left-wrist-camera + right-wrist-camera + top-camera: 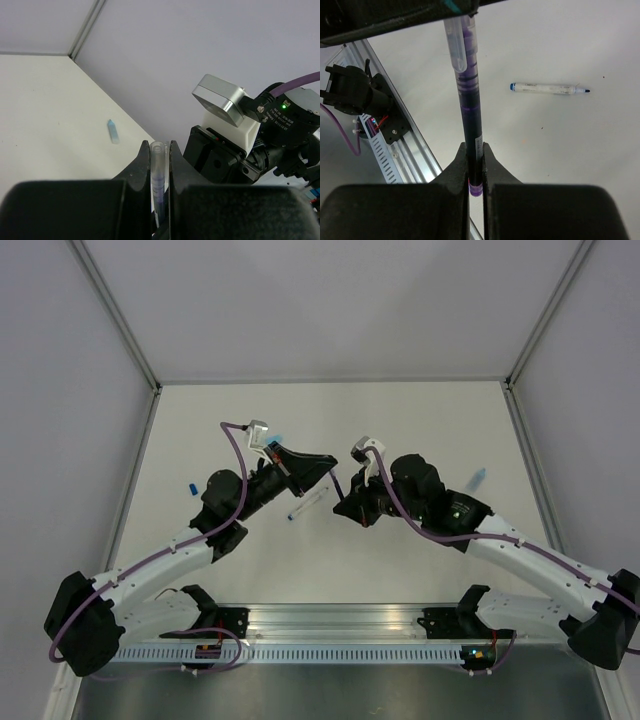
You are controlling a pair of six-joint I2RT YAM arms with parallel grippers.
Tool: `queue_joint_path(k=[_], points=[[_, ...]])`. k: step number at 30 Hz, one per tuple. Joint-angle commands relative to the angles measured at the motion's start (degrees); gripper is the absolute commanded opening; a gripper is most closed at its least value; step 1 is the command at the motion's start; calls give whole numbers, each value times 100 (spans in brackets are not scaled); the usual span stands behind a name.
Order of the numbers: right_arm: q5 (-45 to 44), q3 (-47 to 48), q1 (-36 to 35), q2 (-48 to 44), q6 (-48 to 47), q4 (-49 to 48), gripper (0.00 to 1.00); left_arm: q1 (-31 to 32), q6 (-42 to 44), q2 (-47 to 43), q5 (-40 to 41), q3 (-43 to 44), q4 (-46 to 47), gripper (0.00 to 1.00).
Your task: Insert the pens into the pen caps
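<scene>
The robot's right gripper should set the dark purple-black pen down on the bare table (372, 487) next to the whitish pen.
My right gripper (475, 147) is shut on the rear end of a dark purple-black pen (470, 110). The pen's front end sits inside a clear cap (456, 45), which my left gripper (160, 146) holds shut between its fingers; the cap (159, 170) shows the dark pen inside it. In the top view the two grippers meet above the table's middle, left (326, 472) and right (348, 504), with the pen (340, 491) between them. A whitish pen with a blue tip (305, 506) lies on the table under them; it also shows in the right wrist view (547, 89).
An uncapped light blue pen (478, 478) lies at the right; it also shows in the left wrist view (113, 131). A dark blue cap (191, 486) lies at the left. Another light blue piece (275, 445) lies behind the left wrist. The metal rail (340, 625) runs along the near edge.
</scene>
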State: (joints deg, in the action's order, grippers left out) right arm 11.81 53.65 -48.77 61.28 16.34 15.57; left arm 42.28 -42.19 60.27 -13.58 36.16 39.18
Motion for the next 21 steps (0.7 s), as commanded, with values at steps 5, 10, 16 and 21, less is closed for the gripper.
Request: queue_joint_path(k=[5,10,16,21], points=[[-672,578,474,-54,-60,-2164,0,298,115,29,-1497,-250,-1431,2],[-680,533,483,-63,-342,-2181,0,307,-324,265,-1841,-347,-1044,2],[-724,1077,492,94,-597,-2024,0,307,-193,512,-1709,-312,-1457,2],[-812,1499,492,297,-763,-1839,0,298,-193,530,-1797,-339,-1578,2]])
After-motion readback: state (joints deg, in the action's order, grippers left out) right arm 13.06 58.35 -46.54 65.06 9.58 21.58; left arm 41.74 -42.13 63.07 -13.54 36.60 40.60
